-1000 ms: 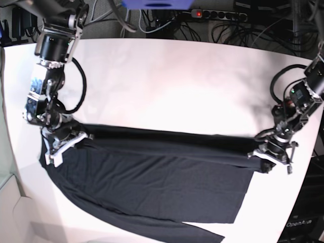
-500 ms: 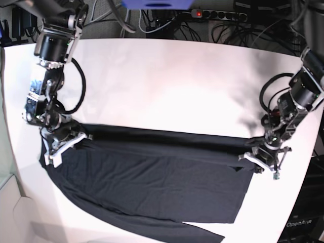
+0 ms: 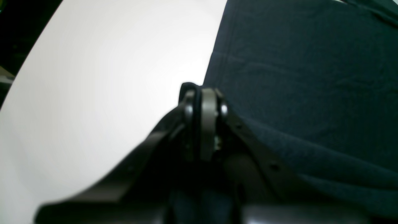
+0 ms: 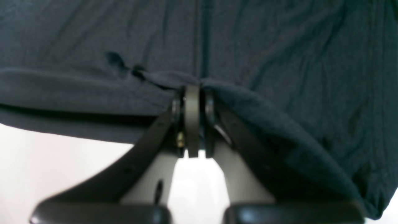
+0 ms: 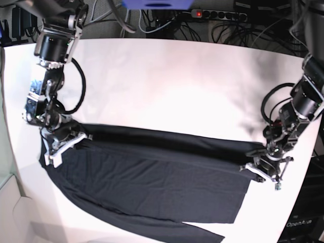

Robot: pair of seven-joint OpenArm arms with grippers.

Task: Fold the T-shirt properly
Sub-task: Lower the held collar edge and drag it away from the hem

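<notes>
The T-shirt's sleeve trails far frontward; my left gripper will grab the folded cloth's end (image 5: 254, 148), helping my right gripper drag the T-shirt back.
The dark navy T-shirt (image 5: 152, 177) lies spread across the front half of the white table (image 5: 177, 86), with a folded band along its far edge and one long sleeve trailing toward the front. My right gripper (image 5: 63, 144) is at the shirt's left end and is shut on a bunched fold of the cloth (image 4: 248, 46); the right gripper (image 4: 192, 90) shows this close up. My left gripper (image 5: 264, 169) is at the shirt's right end. In the left wrist view the left gripper (image 3: 202, 93) is shut at the cloth's (image 3: 311, 77) edge, which rises against one finger.
A power strip (image 5: 217, 14) and tangled cables lie behind the table's far edge. A blue object (image 5: 157, 4) hangs over the back middle. The table's right edge runs close beside the left arm (image 5: 298, 104). Bare white tabletop (image 3: 93, 77) lies beyond the shirt.
My left gripper has moved left and toward the front, drawing the shirt's right end inward with it. My right gripper and the shirt's left end have stayed put.
</notes>
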